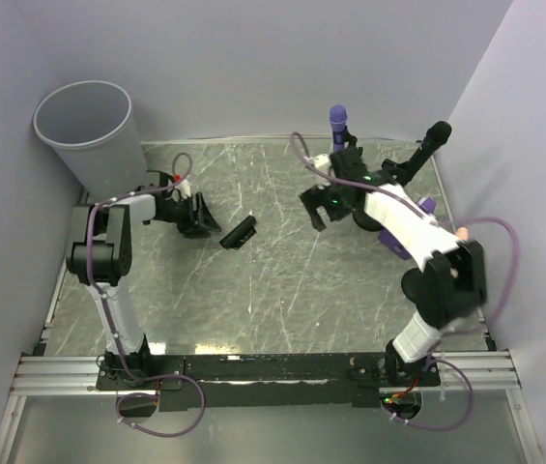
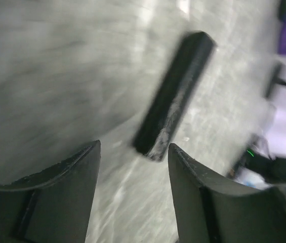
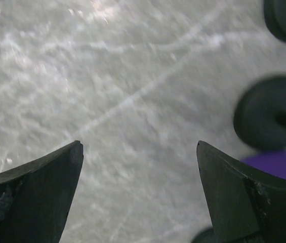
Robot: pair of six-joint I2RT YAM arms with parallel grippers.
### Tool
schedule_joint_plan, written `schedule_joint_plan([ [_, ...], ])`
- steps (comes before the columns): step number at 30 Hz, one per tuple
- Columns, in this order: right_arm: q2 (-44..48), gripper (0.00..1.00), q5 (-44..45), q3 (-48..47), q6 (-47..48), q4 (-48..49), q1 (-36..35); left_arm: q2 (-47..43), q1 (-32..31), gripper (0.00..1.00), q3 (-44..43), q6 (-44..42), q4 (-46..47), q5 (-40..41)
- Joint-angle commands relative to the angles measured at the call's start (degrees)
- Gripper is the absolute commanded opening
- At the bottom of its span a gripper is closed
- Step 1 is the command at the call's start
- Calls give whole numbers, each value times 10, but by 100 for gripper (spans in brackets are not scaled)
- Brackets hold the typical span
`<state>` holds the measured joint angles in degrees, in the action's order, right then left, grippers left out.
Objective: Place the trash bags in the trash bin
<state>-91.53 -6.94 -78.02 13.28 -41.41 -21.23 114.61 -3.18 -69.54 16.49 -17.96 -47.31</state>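
Next, I move my right gripper next to the black roll of trash bags beside my left gripper and close it on the roll's loose end (image 1: 244, 235).
The trash bin (image 1: 89, 130), a round light grey wastebasket, stands at the far left corner. A black roll of trash bags (image 1: 239, 232) lies on the marbled table, just right of my left gripper (image 1: 207, 222). In the left wrist view the same roll (image 2: 175, 101) lies slanted just beyond the tips of the left gripper (image 2: 134, 152), which is open with nothing between its fingers (image 2: 77, 177). My right gripper (image 1: 313, 213) hangs open over bare table right of centre. The right wrist view shows nothing between the wide-open jaws of the right gripper (image 3: 138, 147).
A purple microphone (image 1: 338, 121) stands upright at the back and a black microphone (image 1: 434, 140) leans at the far right. In the right wrist view, black round stand bases (image 3: 269, 114) and something purple lie right of the fingers. Walls close in on the left, right and back.
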Motion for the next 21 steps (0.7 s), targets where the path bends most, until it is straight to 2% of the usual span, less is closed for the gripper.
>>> schedule_joint_plan([
  [1,-115,99,8,-88,-13,53,-49,-69,12,62,10,-17,-55,138],
  [6,-208,99,14,-199,-47,43,-82,-138,-13,66,26,-91,-38,166],
  [9,-197,99,15,-199,-50,47,-81,-178,-70,66,30,-194,-24,220],
  [11,-171,99,14,-181,-51,50,-75,-185,-104,66,34,-232,-3,261],
  [17,-112,99,32,-119,-61,60,-65,-117,-180,59,-24,-293,8,351],
  [21,-78,99,34,-87,-59,67,-66,-62,-199,51,-73,-301,-15,368],
])
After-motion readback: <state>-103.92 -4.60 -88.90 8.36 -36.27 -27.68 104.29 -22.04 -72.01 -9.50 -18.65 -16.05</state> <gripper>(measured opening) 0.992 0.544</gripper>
